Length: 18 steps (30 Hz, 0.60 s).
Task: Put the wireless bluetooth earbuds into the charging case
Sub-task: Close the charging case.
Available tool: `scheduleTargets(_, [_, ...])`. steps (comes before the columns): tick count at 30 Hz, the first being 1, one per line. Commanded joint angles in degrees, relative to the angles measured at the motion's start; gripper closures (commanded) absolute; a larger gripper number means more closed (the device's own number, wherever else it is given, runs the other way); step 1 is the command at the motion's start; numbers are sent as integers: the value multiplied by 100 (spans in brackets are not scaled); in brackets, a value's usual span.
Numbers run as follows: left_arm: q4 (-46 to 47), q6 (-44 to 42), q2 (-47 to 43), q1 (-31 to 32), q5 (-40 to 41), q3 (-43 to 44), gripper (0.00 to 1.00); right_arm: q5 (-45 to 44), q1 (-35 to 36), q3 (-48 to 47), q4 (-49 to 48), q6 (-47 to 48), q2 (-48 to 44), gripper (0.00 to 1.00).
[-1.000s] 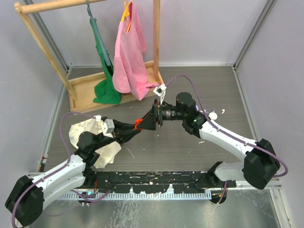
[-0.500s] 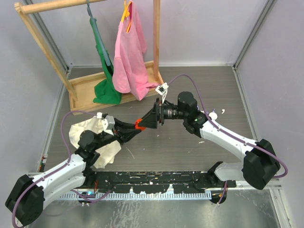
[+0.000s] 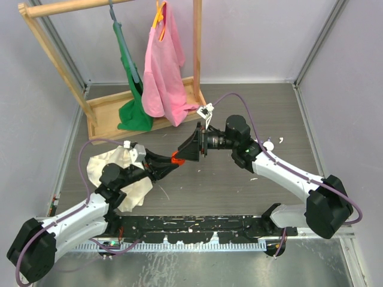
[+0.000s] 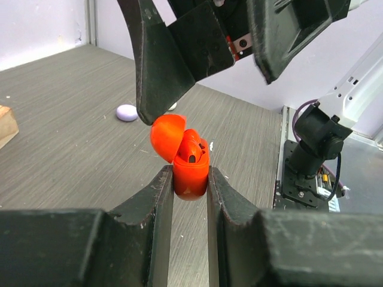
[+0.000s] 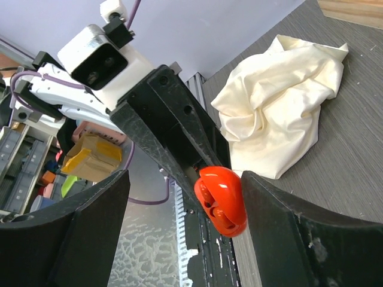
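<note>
Next, I set the red-orange charging case, now held above the table, on the table just before the hanging pink clothes [image 3: 176,142] with my left gripper.
My left gripper [image 4: 190,179] is shut on the base of a red-orange charging case [image 4: 190,170], held above the table with its lid [image 4: 167,136] hinged open. Two red-orange earbuds [image 5: 216,203] sit in its sockets. My right gripper [image 5: 185,203] is open and straddles the case [image 5: 222,200]. One finger [image 4: 157,78] rests its tip against the lid; the other finger [image 4: 281,36] stays clear. From above, both grippers meet at the case [image 3: 176,158] in mid-table.
A pale-lavender round puck [image 4: 126,112] and a small white bit [image 4: 172,106] lie on the table beyond the case. A cream cloth [image 3: 119,173] lies under my left arm. A wooden rack [image 3: 143,113] with hanging pink and green clothes stands at the back left.
Both arms have shifted only slightly, with the right wrist edging to the right. The left gripper keeps its hold on the case, and the right jaws still straddle it.
</note>
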<state>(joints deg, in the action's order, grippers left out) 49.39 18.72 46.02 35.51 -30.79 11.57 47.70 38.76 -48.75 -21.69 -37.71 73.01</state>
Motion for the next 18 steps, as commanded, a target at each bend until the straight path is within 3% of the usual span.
scheduleTargets(1, [109, 66, 119, 8, 74, 246, 100, 282, 2, -24, -459, -112, -198, 20])
scheduleTargets(12, [144, 118, 241, 13, 97, 304, 100, 215, 26, 27, -55, 137, -323, 21])
scheduleTargets(18, [146, -37, 162, 9, -127, 228, 100, -844, 18, -187, 924, 842, -646, 19])
